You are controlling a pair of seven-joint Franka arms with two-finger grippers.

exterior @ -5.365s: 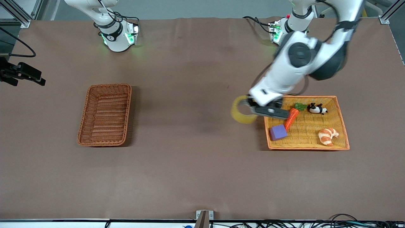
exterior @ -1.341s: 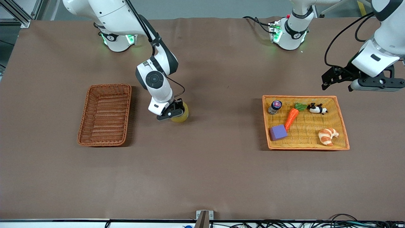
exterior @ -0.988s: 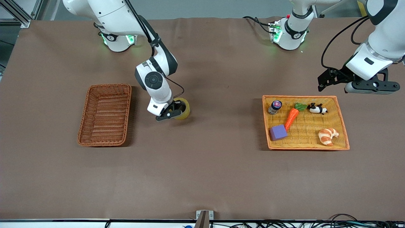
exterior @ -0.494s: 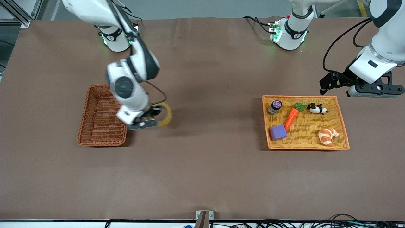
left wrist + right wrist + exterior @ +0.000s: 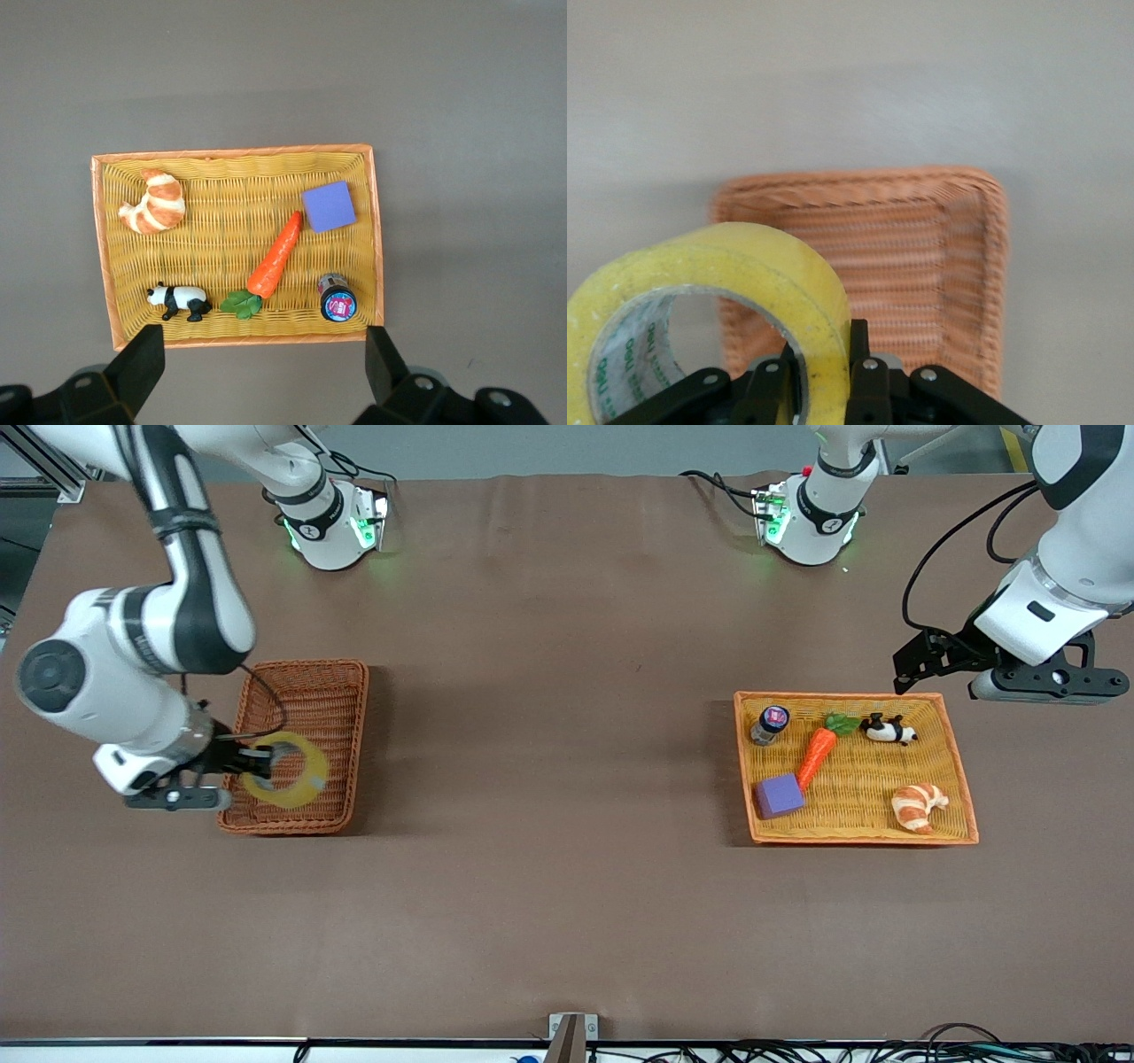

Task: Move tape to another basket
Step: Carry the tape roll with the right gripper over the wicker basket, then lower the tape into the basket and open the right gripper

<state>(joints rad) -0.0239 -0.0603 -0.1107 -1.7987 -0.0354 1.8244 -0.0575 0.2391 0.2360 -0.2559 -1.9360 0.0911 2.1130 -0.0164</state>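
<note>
The robot's right gripper needs to release the tape on the middle of the reddish-brown wicker basket's bottom (image 5: 306, 749) (image 5: 861, 349).
The tape (image 5: 317, 772), a yellowish ring, hangs from my right gripper (image 5: 255, 767) over the end of the reddish-brown wicker basket (image 5: 310, 691) that is nearer the front camera. In the right wrist view the gripper (image 5: 826, 376) is shut on the wall of the tape (image 5: 744, 266), one finger inside the ring and one outside, with the basket (image 5: 921, 257) below. My left gripper (image 5: 1032, 684) is open and empty, in the air over the table beside the orange tray's edge; its fingers (image 5: 135, 370) stand wide apart.
The orange-yellow shallow tray (image 5: 961, 779) at the left arm's end holds a carrot (image 5: 815, 755), a purple block (image 5: 780, 795), a croissant (image 5: 918, 804), a panda figure (image 5: 889, 731) and a small jar (image 5: 771, 724). The tray also shows in the left wrist view (image 5: 102, 248).
My right arm has carried the tape from the middle of the table toward the right arm's end, and it now hangs over the reddish-brown basket. The left arm has moved up and aside, and its gripper has opened.
</note>
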